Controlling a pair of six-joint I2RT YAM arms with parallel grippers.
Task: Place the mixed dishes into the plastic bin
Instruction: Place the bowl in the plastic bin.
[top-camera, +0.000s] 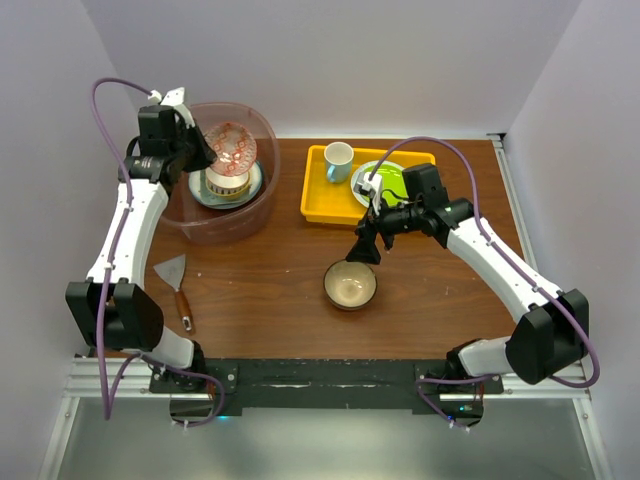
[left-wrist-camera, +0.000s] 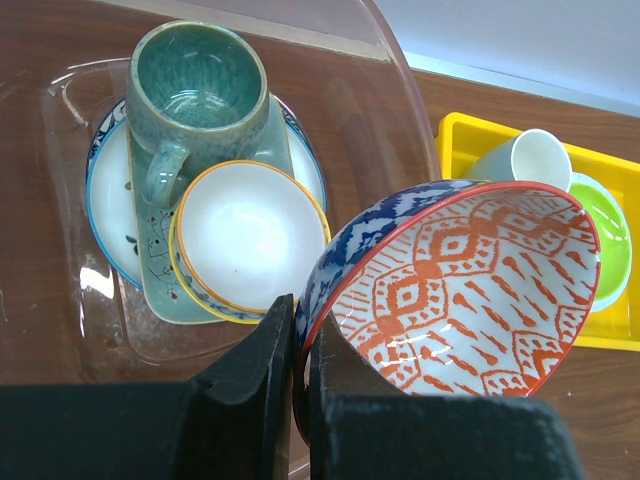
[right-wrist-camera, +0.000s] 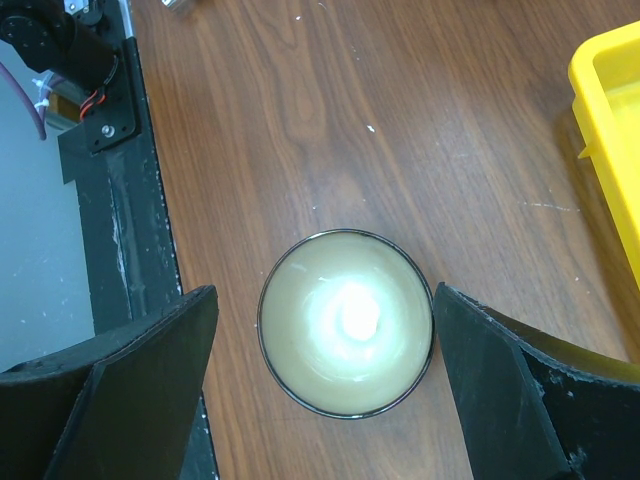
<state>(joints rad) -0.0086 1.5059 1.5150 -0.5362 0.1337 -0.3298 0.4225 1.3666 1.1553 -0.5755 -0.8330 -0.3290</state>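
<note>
My left gripper is holding the red-and-blue patterned bowl. It will let go of it inside the white bowl with a yellow rim (top-camera: 223, 176) (left-wrist-camera: 252, 238).
The plastic bin (top-camera: 225, 228) stands at the back left. Its translucent wall (left-wrist-camera: 392, 120) encloses a stack: a blue floral plate (left-wrist-camera: 105, 215), a pale green tray (left-wrist-camera: 160, 275), a teal mug (left-wrist-camera: 195, 85) and a white bowl with a yellow rim (left-wrist-camera: 250, 235). My left gripper (left-wrist-camera: 300, 345) is shut on the rim of a tilted red-and-blue patterned bowl (left-wrist-camera: 470, 290), held over the bin above the stack (top-camera: 232, 147). My right gripper (right-wrist-camera: 326, 300) hangs open over a cream bowl with a dark rim (right-wrist-camera: 345, 322), one finger on each side and apart from it.
A yellow tray (top-camera: 318, 208) at the back centre holds a small white cup (top-camera: 338, 160) and a lime-green plate (top-camera: 392, 182). A metal scraper (top-camera: 175, 283) lies on the wood at the left. The black rail (right-wrist-camera: 125, 230) marks the near table edge.
</note>
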